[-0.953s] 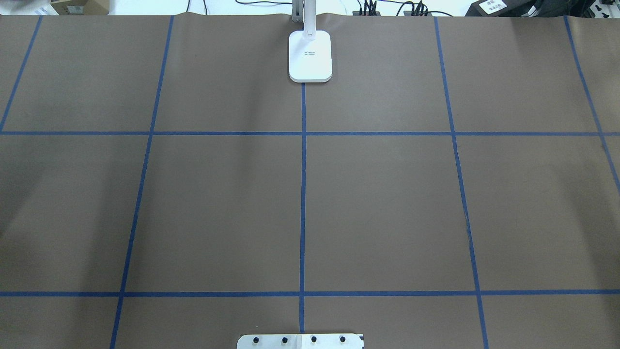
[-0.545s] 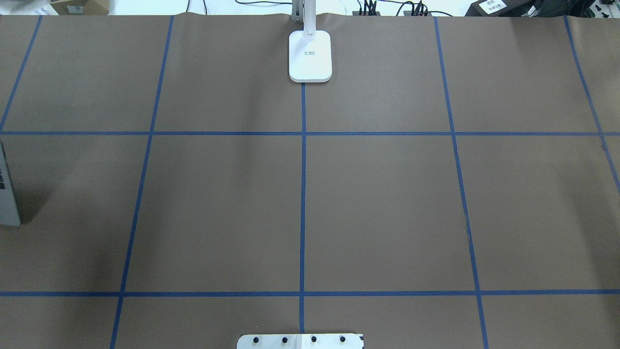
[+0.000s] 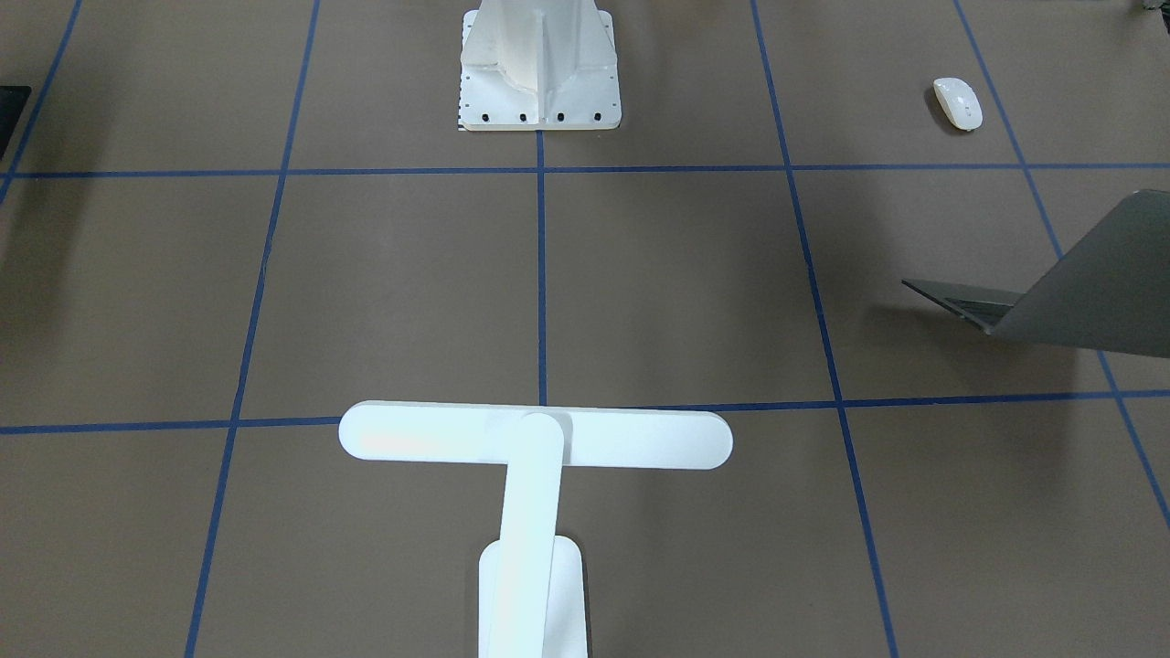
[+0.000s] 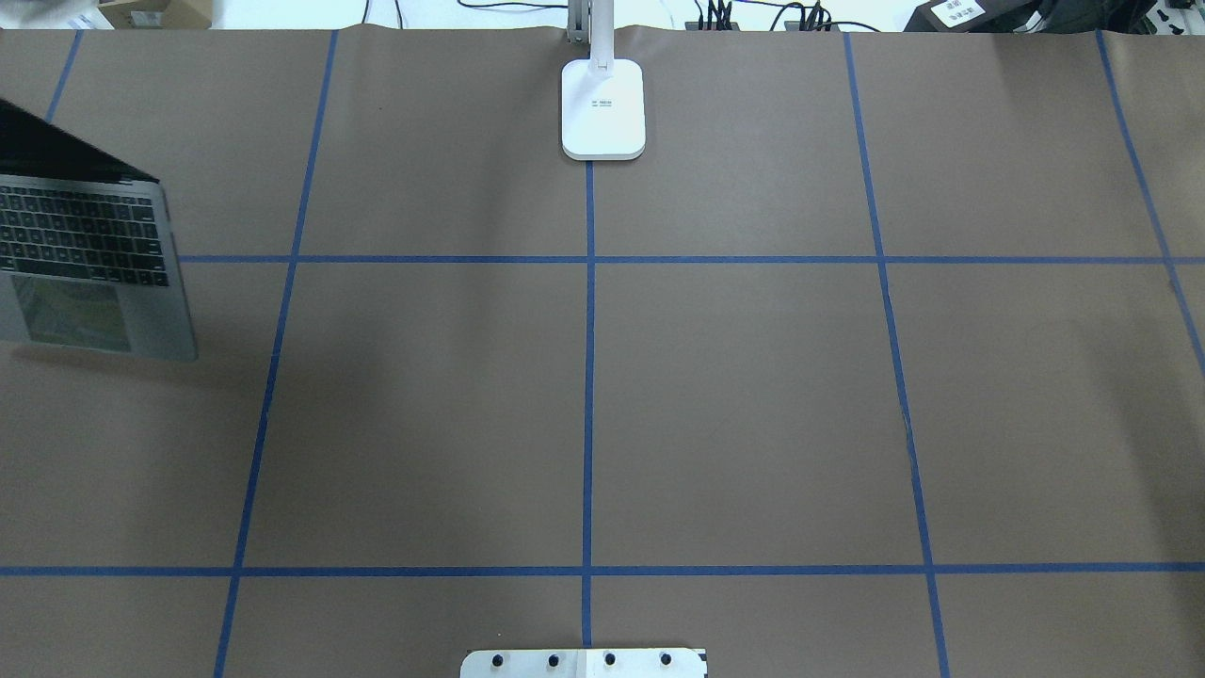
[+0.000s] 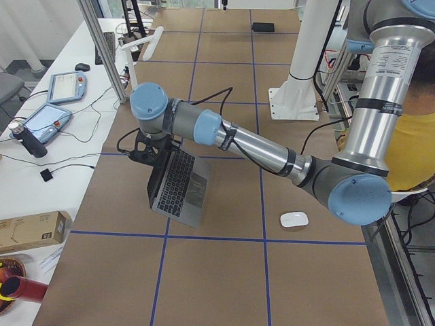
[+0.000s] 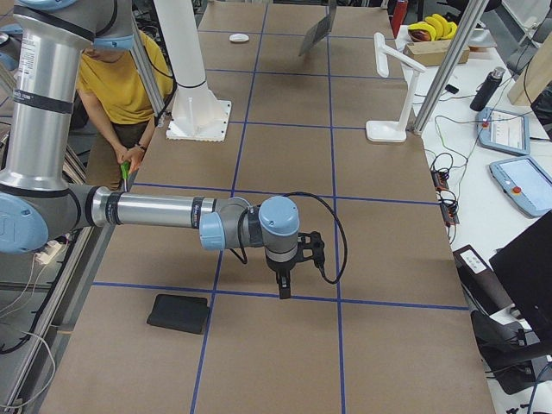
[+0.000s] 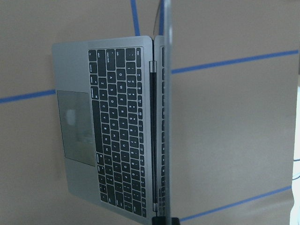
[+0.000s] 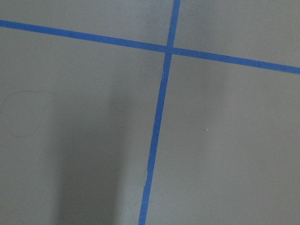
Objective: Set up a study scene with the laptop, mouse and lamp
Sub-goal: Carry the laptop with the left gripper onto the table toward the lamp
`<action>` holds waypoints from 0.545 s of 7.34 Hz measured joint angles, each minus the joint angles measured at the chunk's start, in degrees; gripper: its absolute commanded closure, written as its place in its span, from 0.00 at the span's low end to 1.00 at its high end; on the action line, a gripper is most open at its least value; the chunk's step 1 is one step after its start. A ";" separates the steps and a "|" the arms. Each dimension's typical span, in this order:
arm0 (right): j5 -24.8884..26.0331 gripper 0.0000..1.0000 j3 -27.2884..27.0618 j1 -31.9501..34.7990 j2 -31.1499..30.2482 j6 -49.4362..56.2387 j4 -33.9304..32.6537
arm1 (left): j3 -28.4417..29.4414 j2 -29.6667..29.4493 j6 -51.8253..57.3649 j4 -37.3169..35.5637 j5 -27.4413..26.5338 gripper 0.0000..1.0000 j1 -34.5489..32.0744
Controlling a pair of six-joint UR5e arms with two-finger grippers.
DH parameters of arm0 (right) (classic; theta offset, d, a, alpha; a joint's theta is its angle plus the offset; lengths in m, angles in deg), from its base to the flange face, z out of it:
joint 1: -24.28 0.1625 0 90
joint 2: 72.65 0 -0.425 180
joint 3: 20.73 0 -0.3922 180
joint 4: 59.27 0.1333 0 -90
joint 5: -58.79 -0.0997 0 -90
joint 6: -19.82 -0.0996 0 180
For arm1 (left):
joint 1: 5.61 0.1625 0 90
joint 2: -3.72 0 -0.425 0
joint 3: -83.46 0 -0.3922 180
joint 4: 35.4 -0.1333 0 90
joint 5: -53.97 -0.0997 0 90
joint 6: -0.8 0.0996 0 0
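Note:
I need to set the grey laptop on the bare table (image 3: 616, 371) between the white lamp and the pedestal, using my left gripper. The laptop still hangs tilted above the table.
The open grey laptop (image 4: 89, 254) hangs tilted above the table at its left end, over its own shadow. My left gripper (image 5: 145, 153) holds it by the screen's top edge. In the left wrist view the keyboard (image 7: 112, 126) shows and the screen is edge-on. The white mouse (image 3: 957, 102) lies on the table near the robot's left side. The white lamp (image 3: 535, 437) stands at the far middle edge, its base (image 4: 603, 108) on the centre line. My right gripper (image 6: 284, 289) points down over bare table; I cannot tell whether it is open or shut.
The white bolted pedestal (image 3: 539, 64) stands at the near middle edge. A flat black mat (image 6: 178, 313) lies at the table's right end. A person in yellow (image 6: 112, 78) stands behind the robot. A side table with tablets (image 5: 51, 115) runs along the far edge.
The laptop has come into the overhead view from the left edge and moved further in over the table. The lamp has not moved.

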 measured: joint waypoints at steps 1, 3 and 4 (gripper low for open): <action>0.02 0.00 0.00 -0.01 0.00 0.00 0.00 | 0.03 -3.70 -5.20 0.00 -0.03 1.00 3.03; 0.03 0.00 0.00 0.01 0.00 -0.01 0.00 | -0.10 -10.78 -16.30 0.98 -1.16 1.00 8.47; 0.03 0.00 0.00 0.02 0.00 -0.01 0.00 | -0.43 -13.09 -22.00 2.92 -3.50 1.00 11.81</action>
